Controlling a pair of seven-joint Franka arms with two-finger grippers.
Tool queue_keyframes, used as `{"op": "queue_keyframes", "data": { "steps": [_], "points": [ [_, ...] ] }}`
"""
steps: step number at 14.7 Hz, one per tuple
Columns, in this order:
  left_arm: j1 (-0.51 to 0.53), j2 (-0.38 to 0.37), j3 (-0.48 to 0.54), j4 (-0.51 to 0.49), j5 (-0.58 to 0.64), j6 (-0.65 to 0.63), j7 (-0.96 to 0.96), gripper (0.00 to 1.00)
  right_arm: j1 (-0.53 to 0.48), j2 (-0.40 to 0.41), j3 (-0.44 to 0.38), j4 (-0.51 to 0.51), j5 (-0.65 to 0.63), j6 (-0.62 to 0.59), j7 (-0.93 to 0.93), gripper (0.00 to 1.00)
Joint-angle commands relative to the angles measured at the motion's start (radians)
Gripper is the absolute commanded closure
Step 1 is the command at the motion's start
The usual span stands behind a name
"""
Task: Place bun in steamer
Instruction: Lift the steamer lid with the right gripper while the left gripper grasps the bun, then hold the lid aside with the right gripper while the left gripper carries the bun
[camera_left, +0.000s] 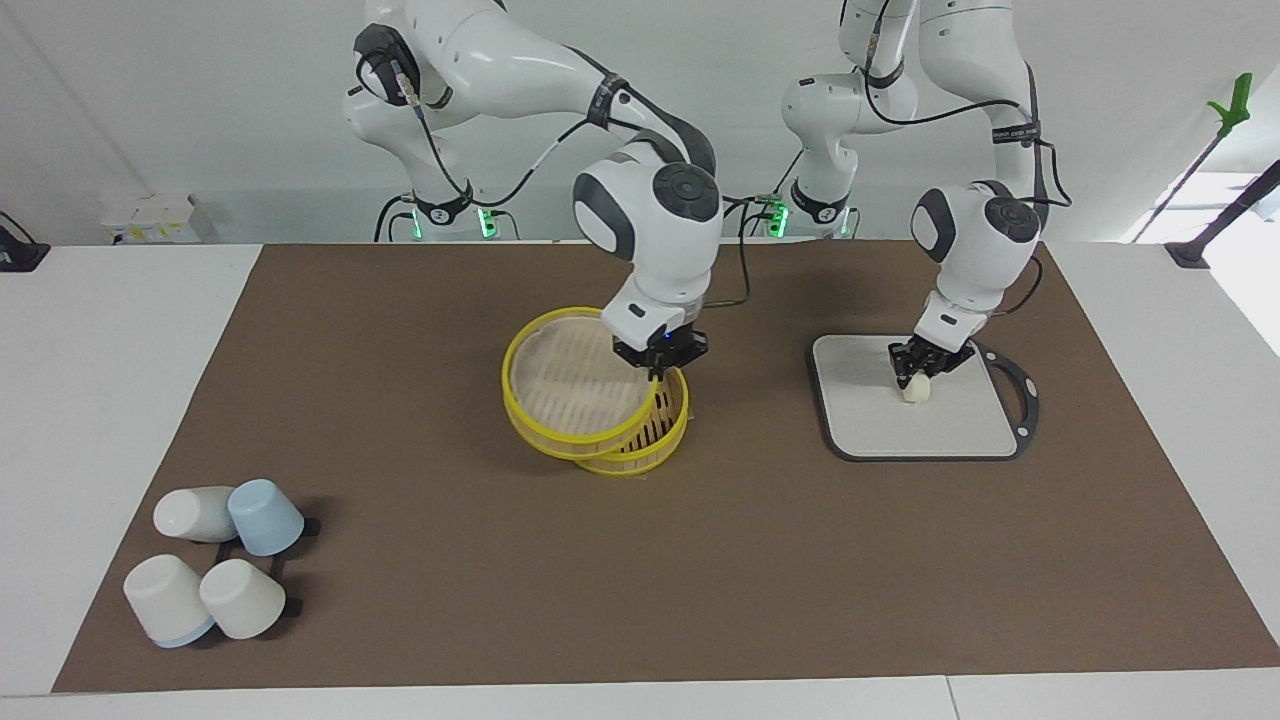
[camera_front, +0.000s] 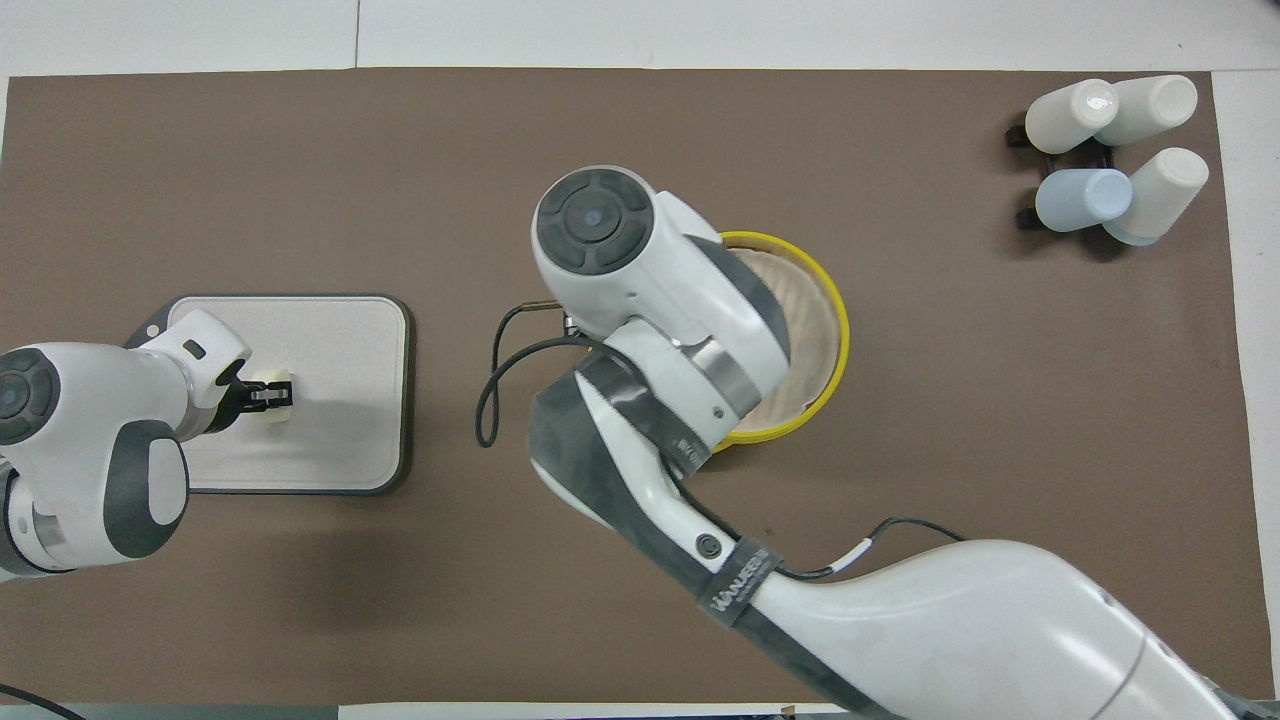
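Note:
Next, I release the bun with my left gripper near the middle of the steamer base (camera_front: 660, 359), a little toward the grey board.
The bun (camera_left: 917, 389) is a small cream lump on the grey board (camera_left: 960, 425) toward the left arm's end of the table. My left gripper (camera_left: 928, 366) is down on it, fingers closed around its top; the overhead view shows the bun (camera_front: 272, 383) between the fingertips. The steamer base (camera_left: 655, 445) stands mid-table. My right gripper (camera_left: 660, 366) is shut on the rim of the yellow-rimmed lid (camera_left: 565, 385) and holds it tilted, partly off the base. In the overhead view the right arm hides that gripper and part of the lid (camera_front: 805, 330).
Several white and pale blue cups (camera_left: 215, 560) lie on a black rack at the right arm's end, far from the robots; they also show in the overhead view (camera_front: 1115, 150). A brown mat (camera_left: 400, 620) covers the table.

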Motion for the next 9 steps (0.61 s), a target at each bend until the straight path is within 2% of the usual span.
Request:
{"op": "queue_keyframes", "data": {
  "steps": [1,2,3,5,7,9],
  "points": [
    [-0.069,0.048,0.001,0.229,-0.017,-0.25,-0.145,0.67,-0.119,-0.106,0.01,-0.012,-0.004,-0.171,-0.197,1.0],
    [-0.12,0.093,0.0,0.358,-0.02,-0.349,-0.256,0.67,-0.148,-0.124,0.007,-0.015,-0.01,-0.245,-0.262,1.0],
    [-0.175,0.125,0.0,0.444,-0.035,-0.394,-0.371,0.67,-0.171,-0.14,0.002,-0.023,-0.016,-0.29,-0.309,1.0],
    [-0.308,0.173,0.0,0.57,-0.069,-0.421,-0.617,0.67,-0.216,-0.172,0.004,-0.056,-0.091,-0.354,-0.398,1.0],
    [-0.439,0.208,0.0,0.638,-0.078,-0.409,-0.785,0.67,-0.242,-0.186,0.004,-0.081,-0.145,-0.384,-0.507,1.0],
    [-0.555,0.233,0.0,0.639,-0.083,-0.323,-0.9,0.67,-0.259,-0.193,0.004,-0.098,-0.154,-0.382,-0.535,1.0]
  ]
}}
